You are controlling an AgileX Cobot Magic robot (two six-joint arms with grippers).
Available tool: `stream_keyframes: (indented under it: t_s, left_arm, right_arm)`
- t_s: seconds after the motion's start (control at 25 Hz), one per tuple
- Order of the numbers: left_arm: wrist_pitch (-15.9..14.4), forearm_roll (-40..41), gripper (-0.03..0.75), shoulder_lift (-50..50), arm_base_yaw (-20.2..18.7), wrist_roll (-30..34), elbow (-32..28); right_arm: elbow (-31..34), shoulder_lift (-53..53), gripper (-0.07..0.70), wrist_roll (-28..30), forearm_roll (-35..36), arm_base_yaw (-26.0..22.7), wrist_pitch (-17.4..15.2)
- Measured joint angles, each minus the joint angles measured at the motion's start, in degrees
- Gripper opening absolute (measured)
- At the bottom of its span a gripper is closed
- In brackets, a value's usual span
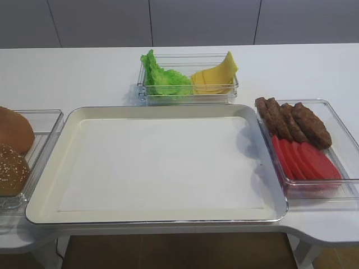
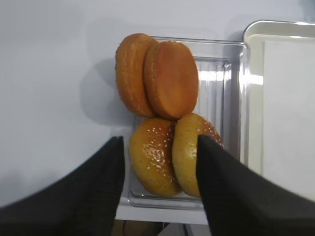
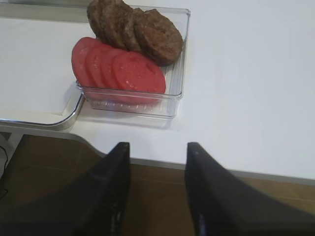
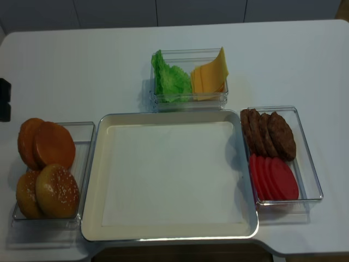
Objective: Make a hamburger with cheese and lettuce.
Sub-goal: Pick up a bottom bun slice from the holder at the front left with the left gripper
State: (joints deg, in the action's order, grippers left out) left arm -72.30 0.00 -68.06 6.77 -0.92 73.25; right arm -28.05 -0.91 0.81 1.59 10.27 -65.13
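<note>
Next, my left gripper moves to the smooth bun half farther from the white tray and closes on that bun half's upper edge (image 4: 27, 130) (image 2: 129, 61).
Two smooth golden-brown bun halves (image 2: 170, 78) stand on edge in a clear container (image 2: 221, 73) at the left; they also show in the high view (image 4: 53, 144). Yellow-orange cheese slices (image 4: 210, 73) with one corner up and green ruffled lettuce (image 4: 169, 79) share a clear box at the back centre. My left gripper (image 2: 160, 140) is open and empty, over the container's front end, above the sesame buns (image 2: 152, 155). My right gripper (image 3: 157, 146) is open and empty over the table's front edge, in front of the tomato box. Only a bit of my left gripper shows in the high views.
A large white tray (image 4: 174, 174) lies in the middle with nothing on it. At the right, a clear box (image 3: 179, 73) holds dark meat patties (image 3: 142, 29) and red tomato slices (image 3: 123, 69). The table's front edge (image 3: 221, 169) is just under my right gripper.
</note>
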Motion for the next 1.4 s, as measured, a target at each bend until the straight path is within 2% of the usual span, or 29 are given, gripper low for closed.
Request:
stream_keyframes:
  t_s: [0.2, 0.4, 0.64, 1.08, 1.4]
  left_arm:
    - [0.3, -2.7, 0.354, -5.5, 4.9, 2.9, 0.0]
    - [0.7, -4.5, 0.354, -10.2, 7.3, 5.2, 0.0]
    - [0.9, -6.9, 0.354, -15.1, 7.7, 8.9, 0.0]
    - [1.4, -5.9, 0.354, -18.9, 8.2, 11.1, 0.7]
    - [1.5, -5.8, 0.354, -23.1, 8.2, 11.7, 6.6]
  right_arm:
    - [0.0, 0.0, 0.299, 0.0, 0.0, 0.0, 0.0]
    - [0.0, 0.0, 0.299, -0.1, 0.0, 0.0, 0.0]
    - [0.0, 0.0, 0.299, -0.1, 0.0, 0.0, 0.0]
    - [0.0, 0.0, 0.299, -0.1, 0.0, 0.0, 0.0]
    - [0.0, 0.0, 0.299, -0.1, 0.0, 0.0, 0.0]
